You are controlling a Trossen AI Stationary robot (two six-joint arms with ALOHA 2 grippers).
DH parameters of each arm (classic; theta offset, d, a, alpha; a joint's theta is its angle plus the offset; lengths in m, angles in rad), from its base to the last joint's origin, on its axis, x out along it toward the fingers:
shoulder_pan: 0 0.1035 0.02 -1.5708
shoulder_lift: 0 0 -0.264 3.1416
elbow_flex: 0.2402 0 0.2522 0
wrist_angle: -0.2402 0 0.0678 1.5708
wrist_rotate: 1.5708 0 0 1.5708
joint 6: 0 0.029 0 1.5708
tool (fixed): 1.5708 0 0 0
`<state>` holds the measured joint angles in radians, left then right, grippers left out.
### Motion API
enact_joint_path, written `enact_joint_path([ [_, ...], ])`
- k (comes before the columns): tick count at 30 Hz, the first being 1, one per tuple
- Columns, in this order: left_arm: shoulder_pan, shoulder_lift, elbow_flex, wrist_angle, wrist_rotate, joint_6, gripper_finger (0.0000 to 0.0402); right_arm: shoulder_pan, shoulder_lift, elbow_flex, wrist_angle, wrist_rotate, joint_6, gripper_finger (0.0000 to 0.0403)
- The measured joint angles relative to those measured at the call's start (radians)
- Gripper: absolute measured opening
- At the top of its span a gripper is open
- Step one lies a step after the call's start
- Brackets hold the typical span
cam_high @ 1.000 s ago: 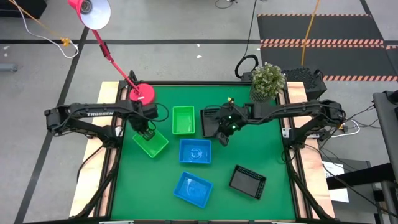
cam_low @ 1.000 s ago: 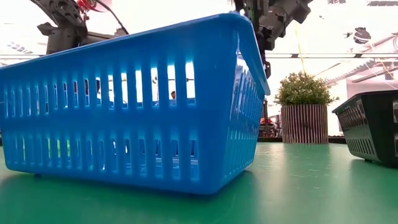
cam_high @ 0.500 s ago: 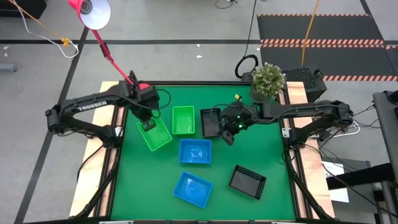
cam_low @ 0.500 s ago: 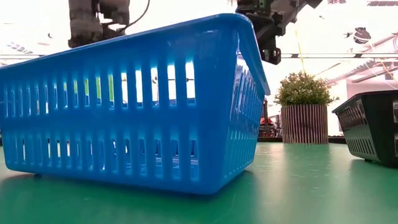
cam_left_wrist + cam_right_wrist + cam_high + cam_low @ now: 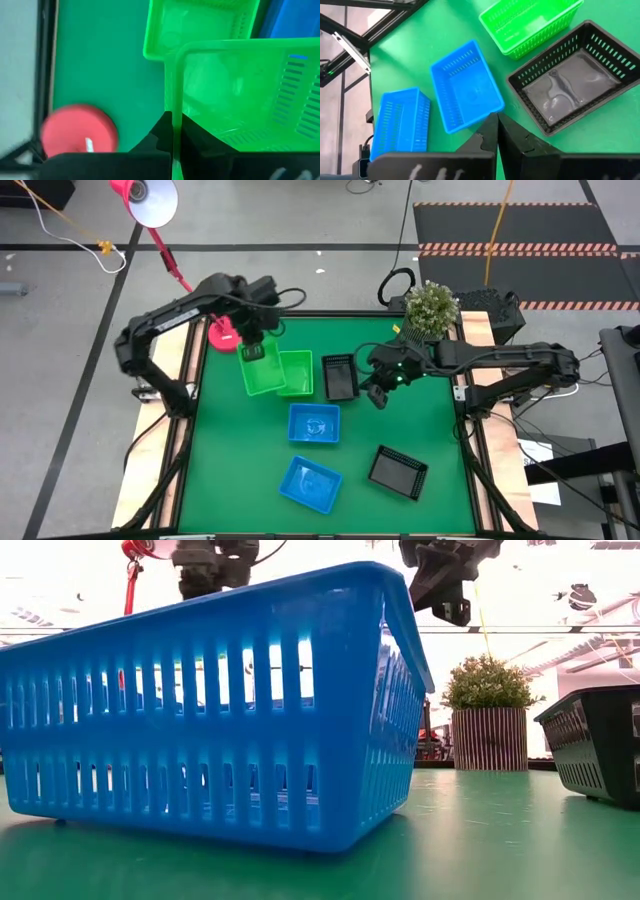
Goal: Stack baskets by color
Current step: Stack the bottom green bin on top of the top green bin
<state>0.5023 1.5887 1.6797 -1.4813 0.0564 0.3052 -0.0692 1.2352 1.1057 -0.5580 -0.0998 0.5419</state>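
The robot's left gripper will release the green basket inside the other green basket [image 5: 296,378] [image 5: 205,21], next to the black basket.
My left gripper [image 5: 252,348] is shut on a bright green basket [image 5: 262,373], which hangs in the air at the table's far left. The basket overlaps the left edge of a second green basket [image 5: 296,373] that rests on the mat. A black basket [image 5: 340,377] lies just right of that. My right gripper [image 5: 379,393] hovers shut and holding nothing to the right of the black basket. Two blue baskets [image 5: 314,423] [image 5: 310,484] and another black basket [image 5: 398,472] sit nearer the front. My left gripper pinches the far short wall of the green basket at its rim [image 5: 173,107], one finger inside the basket and one outside. The fingers come from above, pointing down. The basket hangs below them, lifted clear of the mat, open side up.
A pink lamp stands with its red base [image 5: 222,335] just left of my left gripper. A potted plant [image 5: 430,308] sits at the far right corner. In the low view the nearest blue basket [image 5: 210,710] fills the foreground. Bare green mat lies at the front left.
My left gripper has risen and gone toward the far edge and the right, carrying the green basket. The basket has been lifted off the mat and turned about until it lines up with the resting green one. My right gripper has drawn away from the black basket toward the right edge.
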Motion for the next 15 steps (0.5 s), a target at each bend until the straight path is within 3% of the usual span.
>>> enact_joint_path([
  [7, 0.004, 0.152, 0.187, -0.041, 0.007, 0.192, 0.0007, 0.002, -0.011, 0.0, -0.009, -0.003, 0.022, 0.0],
  [15, 0.004, 0.272, 0.243, -0.026, 0.017, 0.347, 0.0009, 0.029, -0.018, 0.0, -0.032, -0.001, 0.023, 0.0],
])
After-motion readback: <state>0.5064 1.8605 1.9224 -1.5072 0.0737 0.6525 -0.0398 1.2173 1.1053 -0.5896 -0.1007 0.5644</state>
